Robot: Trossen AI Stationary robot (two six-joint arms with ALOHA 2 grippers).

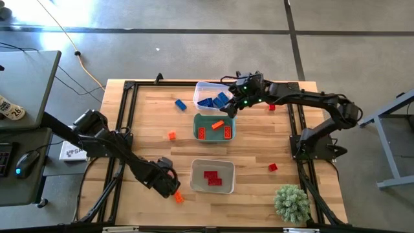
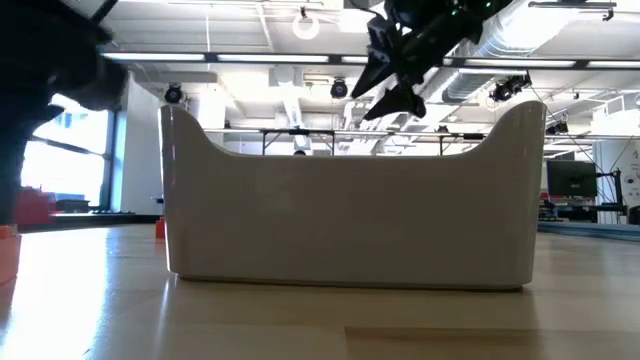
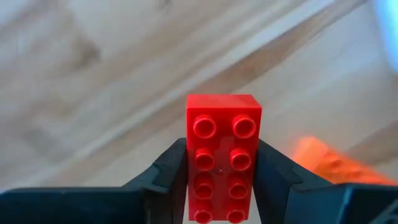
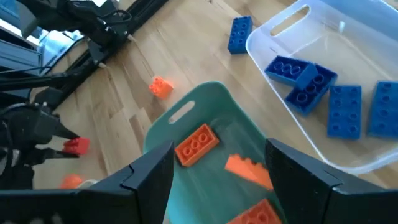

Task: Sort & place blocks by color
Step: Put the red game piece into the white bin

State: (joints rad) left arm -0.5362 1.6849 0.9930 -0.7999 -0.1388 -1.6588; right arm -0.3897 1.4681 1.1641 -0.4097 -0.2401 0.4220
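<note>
Next, I release the red brick in the grey bin [image 1: 202, 171] beside its red bricks with my left gripper.
My left gripper [image 1: 171, 185] is near the table's front left, shut on a red two-by-four brick [image 3: 222, 143]. An orange brick [image 1: 178, 197] lies on the table just beside it. My right gripper [image 1: 231, 105] hangs open and empty over the teal bin [image 1: 197, 126] and the near side of the clear bin [image 1: 202, 87]. The teal bin [image 4: 186, 112] holds orange bricks [image 4: 196, 144]. The clear bin holds blue bricks [image 4: 308, 84]. The grey bin [image 1: 194, 176] holds red bricks [image 1: 211, 178]. My left gripper pinches the red brick between its two fingers [image 3: 173, 163], by its two long sides [image 3: 189, 155]. The fingers lie along the brick. Its studded face is toward the wrist camera and its far end sticks out past the fingertips. In the low view it looks lifted just clear of the table.
Loose bricks lie on the wood: blue [image 1: 180, 104] and orange [image 1: 171, 135] left of the bins, red [image 1: 272, 107] and red [image 1: 273, 167] to the right. A small green plant [image 1: 291, 202] stands at the front right. Black rails frame the table.
</note>
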